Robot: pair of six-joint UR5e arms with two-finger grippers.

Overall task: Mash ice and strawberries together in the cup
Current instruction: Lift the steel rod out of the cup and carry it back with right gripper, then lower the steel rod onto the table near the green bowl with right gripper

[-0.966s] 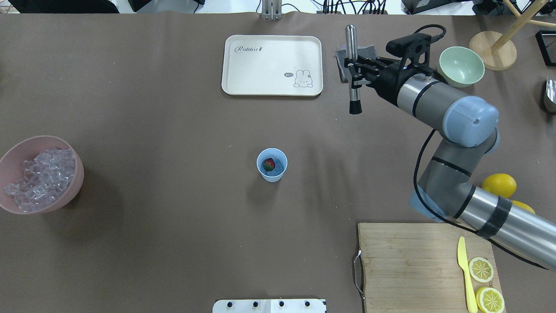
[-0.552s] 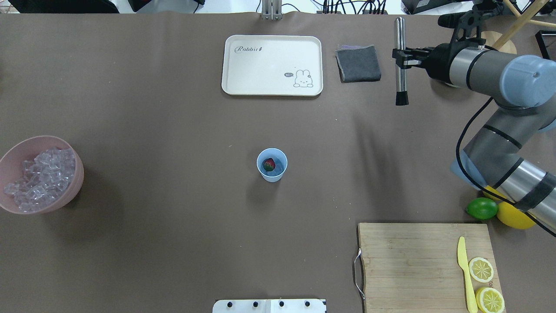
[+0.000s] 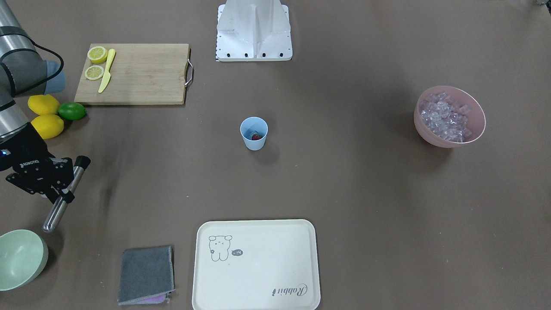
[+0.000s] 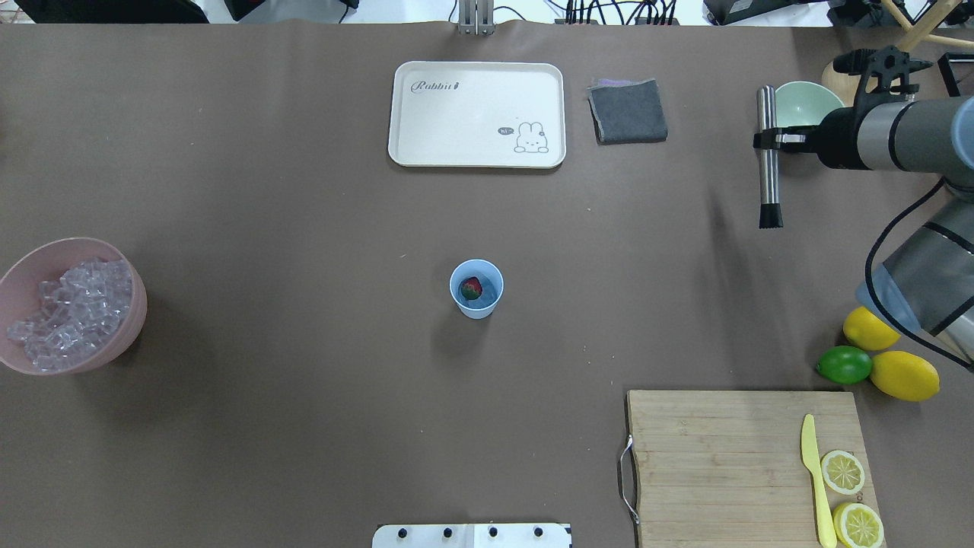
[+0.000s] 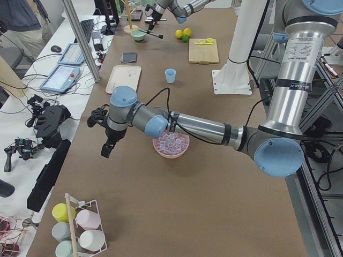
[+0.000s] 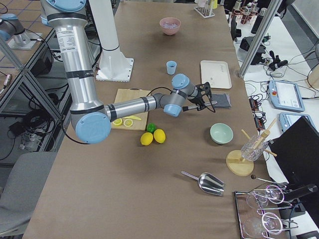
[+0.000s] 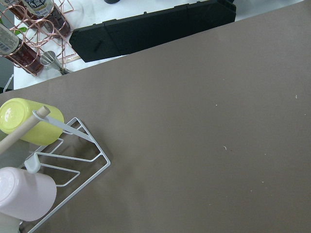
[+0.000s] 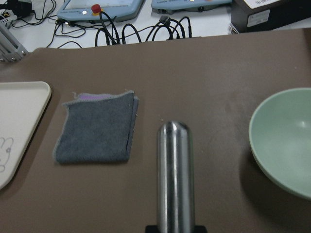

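Note:
I should set the steel muddler down with my right gripper on the bare table [image 3: 79, 163] between the lime and the green bowl.
The pale blue cup [image 4: 476, 289] [image 3: 254, 133] stands at the table's middle with a red strawberry [image 4: 471, 288] [image 3: 256, 137] inside. Ice [image 4: 72, 312] [image 3: 445, 116] fills the pink bowl [image 4: 135, 320] at the left edge; whether any lies in the cup I cannot tell. My right gripper [image 4: 767, 140] [image 3: 62, 190] is shut on a steel muddler [image 4: 768, 171] [image 8: 175, 174] with a black tip, far right of the cup, beside the green bowl [image 4: 806, 103]. My left gripper [image 5: 107, 147] shows only in the exterior left view, past the pink bowl; I cannot tell its state.
A cream tray [image 4: 477, 114] and a folded grey cloth [image 4: 628, 112] lie at the back. A cutting board [image 4: 723, 464] with lemon slices and a yellow knife [image 4: 814, 476] sits front right, beside two lemons and a lime [image 4: 845, 364]. A mug rack [image 7: 53, 160] stands below the left wrist.
The right arm has swung to the right with the muddler, from over the grey cloth to beside the green bowl, farther from the cup. The cup and strawberry have not moved.

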